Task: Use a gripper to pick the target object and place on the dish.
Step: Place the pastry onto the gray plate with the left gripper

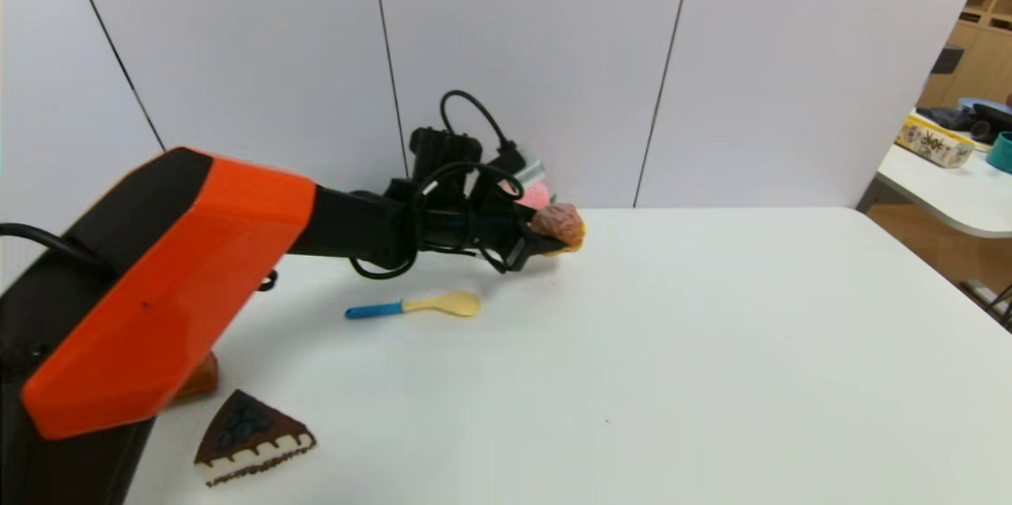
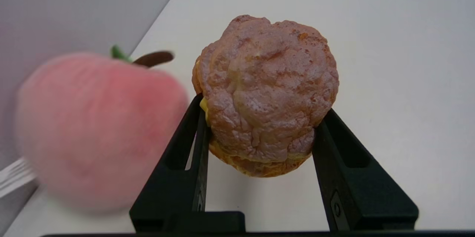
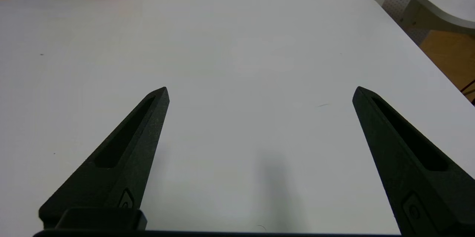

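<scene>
My left gripper is to let go of the cream puff on the dish [image 1: 376, 220] by the wall, behind the blue handle of the spoon.
My left gripper [image 1: 547, 243] reaches toward the back of the white table and is shut on the cream puff [image 1: 560, 225]. In the left wrist view the puff [image 2: 265, 92] sits squeezed between both black fingers [image 2: 193, 144], its bumpy reddish-brown top facing the camera, lifted above the table. The pink plush peach [image 2: 100, 129] is close beside it, toward the wall. The grey-blue dish is out of view in every frame. My right gripper [image 3: 259, 92] hangs open over bare table, holding nothing; it does not show in the head view.
A spoon [image 1: 419, 305] with a blue handle and yellow bowl lies on the table near the left arm. A chocolate cake slice [image 1: 249, 438] lies at the front left. The peach [image 1: 538, 193] is partly hidden behind the gripper. Another table with a box [image 1: 933, 141] stands far right.
</scene>
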You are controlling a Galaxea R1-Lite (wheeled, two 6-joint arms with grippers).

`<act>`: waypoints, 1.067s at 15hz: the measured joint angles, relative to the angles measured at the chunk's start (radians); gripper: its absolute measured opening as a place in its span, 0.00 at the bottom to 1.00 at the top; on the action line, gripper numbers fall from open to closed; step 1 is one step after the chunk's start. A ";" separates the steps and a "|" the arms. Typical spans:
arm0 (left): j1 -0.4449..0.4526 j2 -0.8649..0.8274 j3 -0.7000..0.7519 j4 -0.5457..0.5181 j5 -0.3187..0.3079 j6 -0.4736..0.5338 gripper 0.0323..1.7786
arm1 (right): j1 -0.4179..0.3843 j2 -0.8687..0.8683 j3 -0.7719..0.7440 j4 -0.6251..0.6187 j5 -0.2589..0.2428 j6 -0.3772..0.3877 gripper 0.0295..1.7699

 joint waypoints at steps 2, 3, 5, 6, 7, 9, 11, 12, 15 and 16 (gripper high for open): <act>0.098 -0.090 0.108 -0.001 -0.001 0.041 0.46 | 0.000 0.000 0.000 0.000 0.000 0.000 0.97; 0.157 -0.129 0.150 -0.003 -0.004 0.065 0.46 | 0.000 0.000 0.000 0.000 0.000 0.000 0.97; 0.257 -0.182 0.203 -0.008 -0.010 0.091 0.46 | 0.000 0.000 0.000 0.000 0.000 0.000 0.97; 0.302 -0.198 0.218 -0.008 -0.021 0.096 0.46 | 0.000 0.000 0.000 0.000 0.000 0.000 0.97; 0.337 -0.205 0.226 -0.009 -0.027 0.097 0.46 | 0.000 0.000 0.000 0.000 0.000 0.000 0.97; 0.394 -0.202 0.231 -0.018 -0.032 0.097 0.46 | 0.000 0.000 0.000 0.000 0.000 0.000 0.97; 0.432 -0.180 0.231 -0.041 -0.033 0.097 0.46 | 0.000 0.000 0.000 0.000 0.000 0.000 0.97; 0.444 -0.168 0.232 -0.042 -0.033 0.097 0.46 | 0.000 0.000 0.000 0.000 0.000 0.000 0.97; 0.470 -0.119 0.231 -0.045 -0.032 0.095 0.46 | 0.000 0.000 0.000 0.000 0.000 0.000 0.97; 0.474 -0.104 0.228 -0.049 -0.032 0.096 0.46 | 0.000 0.000 0.000 0.000 0.000 0.000 0.97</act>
